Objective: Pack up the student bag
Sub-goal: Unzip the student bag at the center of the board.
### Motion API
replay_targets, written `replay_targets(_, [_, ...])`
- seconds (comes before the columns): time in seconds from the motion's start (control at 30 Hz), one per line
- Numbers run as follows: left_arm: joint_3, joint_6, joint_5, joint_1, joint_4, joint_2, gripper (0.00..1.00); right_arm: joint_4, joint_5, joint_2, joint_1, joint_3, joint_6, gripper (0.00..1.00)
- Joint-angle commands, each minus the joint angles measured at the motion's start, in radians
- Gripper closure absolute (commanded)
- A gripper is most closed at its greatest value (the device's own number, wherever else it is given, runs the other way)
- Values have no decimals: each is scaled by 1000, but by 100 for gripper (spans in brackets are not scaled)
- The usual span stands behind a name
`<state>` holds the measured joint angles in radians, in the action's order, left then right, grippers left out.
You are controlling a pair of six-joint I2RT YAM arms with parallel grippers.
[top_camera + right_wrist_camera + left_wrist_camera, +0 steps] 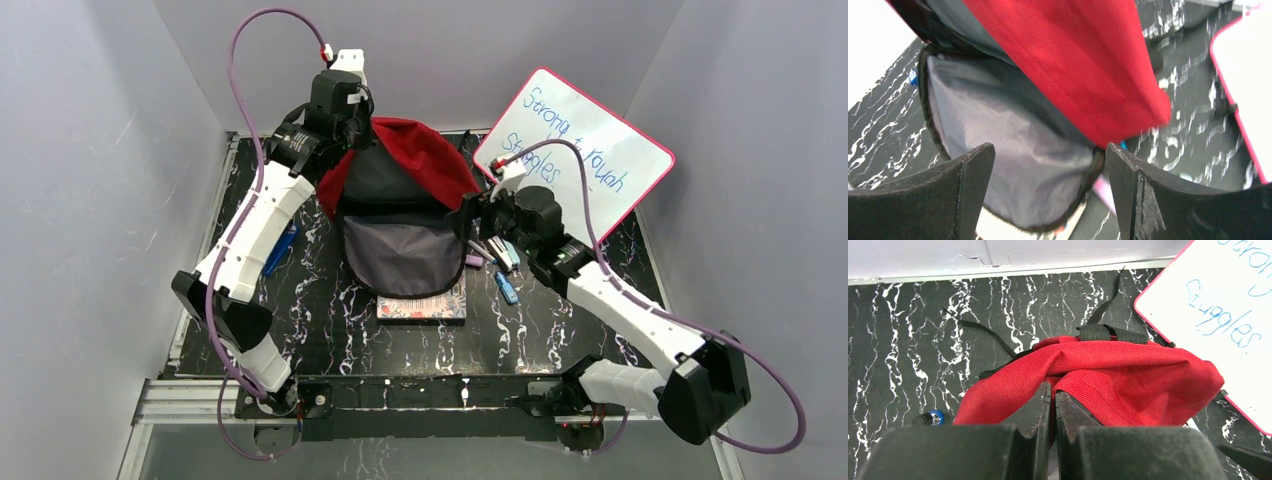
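Note:
The bag's red rim (415, 162) is pinched off centre by my left gripper, so my right gripper should take the rim's right side and hold it while my left gripper takes a new grip.
The student bag (425, 155) lies in the middle of the table, red outside, with its grey-lined flap (400, 255) folded open toward me. My left gripper (345, 125) is at the bag's far left top, shut on a fold of the red fabric (1128, 380), which is pinched between the fingertips (1045, 392). My right gripper (470, 215) hovers at the bag's right edge, open. In the right wrist view the grey lining (1008, 135) and the flap's dark zipper rim show past the spread fingers (973, 165), with nothing held between them.
A book (425, 307) lies partly under the open flap. Several pens and markers (505, 270) lie right of the bag, under the right wrist. A blue object (280, 250) lies by the left arm. A pink-framed whiteboard (580, 150) leans at the back right.

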<state>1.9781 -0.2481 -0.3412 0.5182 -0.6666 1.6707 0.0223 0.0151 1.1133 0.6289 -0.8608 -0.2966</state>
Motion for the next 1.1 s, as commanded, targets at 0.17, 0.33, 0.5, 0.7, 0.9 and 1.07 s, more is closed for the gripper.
replay_targets(0.17, [222, 0, 48, -6, -77, 46, 100, 568, -75, 177, 96, -124, 545, 6])
replay_targets(0.33, [254, -11, 58, -6, -96, 47, 100, 646, 20, 312, 153, -214, 704, 6])
replay_targets(0.5, [256, -16, 81, -6, -100, 34, 100, 711, 201, 462, 182, -314, 843, 8])
replay_targets(0.7, [213, 14, 95, -6, -91, 1, 100, 808, 370, 557, 182, -379, 972, 20])
replay_targets(0.9, [164, 59, 76, -6, -84, -29, 100, 739, 220, 510, 163, -375, 911, 53])
replay_targets(1.07, [131, 92, 112, -6, -79, -39, 95, 671, 30, 446, 150, -333, 832, 92])
